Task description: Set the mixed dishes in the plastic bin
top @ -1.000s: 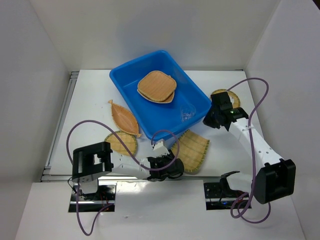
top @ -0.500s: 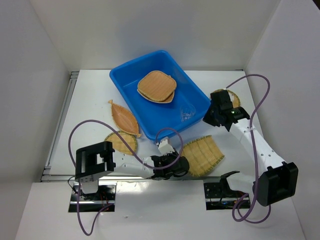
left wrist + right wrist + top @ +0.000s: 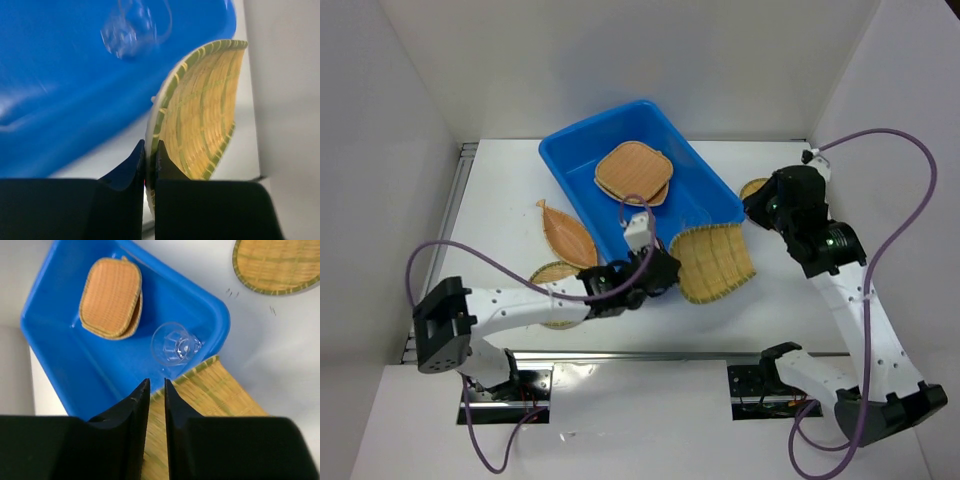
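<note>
Next, I let go of the fan-shaped bamboo tray with my left gripper on top of the stacked orange-brown woven trays [image 3: 631, 169] in the bin.
The blue plastic bin [image 3: 563, 152] stands at the table's middle back. It holds two stacked orange-brown woven trays [image 3: 633, 172] and a small clear cup [image 3: 175, 344]. My left gripper [image 3: 665, 272] is shut on the edge of a fan-shaped bamboo tray [image 3: 716, 262] and holds it tilted in the air against the bin's near right corner. In the left wrist view the tray [image 3: 205, 110] stands on edge between the jaws, with the cup [image 3: 132, 30] behind the blue wall. My right gripper [image 3: 758, 208] hangs shut and empty above the bin's right corner.
A leaf-shaped tray [image 3: 568, 235] lies left of the bin. A round tray [image 3: 552, 276] lies partly under my left arm. Another round tray [image 3: 275, 265] lies on the table right of the bin. White walls enclose the table on three sides.
My left gripper has lifted the fan-shaped tray off the table and carried it back toward the bin's near right corner. My right arm has risen almost straight up.
</note>
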`<state>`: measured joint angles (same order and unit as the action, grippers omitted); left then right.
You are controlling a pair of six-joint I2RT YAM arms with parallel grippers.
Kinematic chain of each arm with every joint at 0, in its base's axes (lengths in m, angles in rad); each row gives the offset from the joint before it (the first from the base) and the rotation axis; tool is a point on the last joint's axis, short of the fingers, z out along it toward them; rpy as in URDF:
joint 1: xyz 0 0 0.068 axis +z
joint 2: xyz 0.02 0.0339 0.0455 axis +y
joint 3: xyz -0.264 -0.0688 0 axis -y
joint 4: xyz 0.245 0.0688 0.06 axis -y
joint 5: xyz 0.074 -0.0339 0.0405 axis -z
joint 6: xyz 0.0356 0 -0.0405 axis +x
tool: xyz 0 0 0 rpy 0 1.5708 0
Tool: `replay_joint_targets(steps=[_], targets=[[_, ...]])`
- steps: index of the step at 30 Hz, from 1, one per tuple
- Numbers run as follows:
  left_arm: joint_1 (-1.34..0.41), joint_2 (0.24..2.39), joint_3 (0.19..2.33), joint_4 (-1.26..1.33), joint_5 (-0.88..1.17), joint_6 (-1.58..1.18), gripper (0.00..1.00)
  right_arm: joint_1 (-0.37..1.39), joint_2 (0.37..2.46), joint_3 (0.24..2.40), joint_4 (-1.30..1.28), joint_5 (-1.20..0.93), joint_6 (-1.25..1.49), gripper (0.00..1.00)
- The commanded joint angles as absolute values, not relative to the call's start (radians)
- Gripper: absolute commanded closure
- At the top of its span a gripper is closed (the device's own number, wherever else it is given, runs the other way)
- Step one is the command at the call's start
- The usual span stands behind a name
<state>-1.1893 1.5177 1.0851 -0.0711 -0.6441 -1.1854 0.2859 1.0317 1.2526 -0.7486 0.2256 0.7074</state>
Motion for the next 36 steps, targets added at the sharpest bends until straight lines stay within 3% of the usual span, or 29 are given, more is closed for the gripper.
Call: replay_joint_targets(steps=[1,2,3,6,11,17,25,33,34,36], targets=[[-1.082,1.412,1.144,0.005,-0.629,-1.026,1.00,0.296,0.983,1.295,-0.713,0.304,0.721,0.76],[-1.056,1.399,1.156,0.005,-0.629,-1.005,1.00,0.296,0.971,1.295,-0.713,0.316,0.721,0.73],[-0.999,1.388,1.169,0.005,-0.618,-0.983,1.00,0.296,0.971,1.295,-0.713,0.328,0.721,0.62],[-0.864,1.356,1.207,0.005,-0.586,-0.894,1.00,0.296,0.925,1.284,-0.690,0.403,0.730,0.57],[-0.660,1.377,1.252,0.005,-0.506,-0.795,1.00,0.296,0.882,1.267,-0.666,0.532,0.706,0.54],[-0.485,1.544,1.360,0.052,-0.399,-0.750,1.00,0.296,0.891,1.246,-0.657,0.522,0.715,0.53],[-0.405,1.856,1.598,0.020,-0.319,-0.828,1.00,0.296,0.919,1.246,-0.657,0.532,0.715,0.53],[-0.373,2.005,1.660,0.020,-0.270,-0.913,1.00,0.296,0.937,1.255,-0.657,0.554,0.695,0.54],[-0.373,2.005,1.660,0.009,-0.270,-0.913,0.99,0.296,0.937,1.255,-0.657,0.554,0.695,0.56],[-0.373,2.014,1.660,0.000,-0.279,-0.922,0.78,0.296,0.946,1.255,-0.657,0.554,0.686,0.56]])
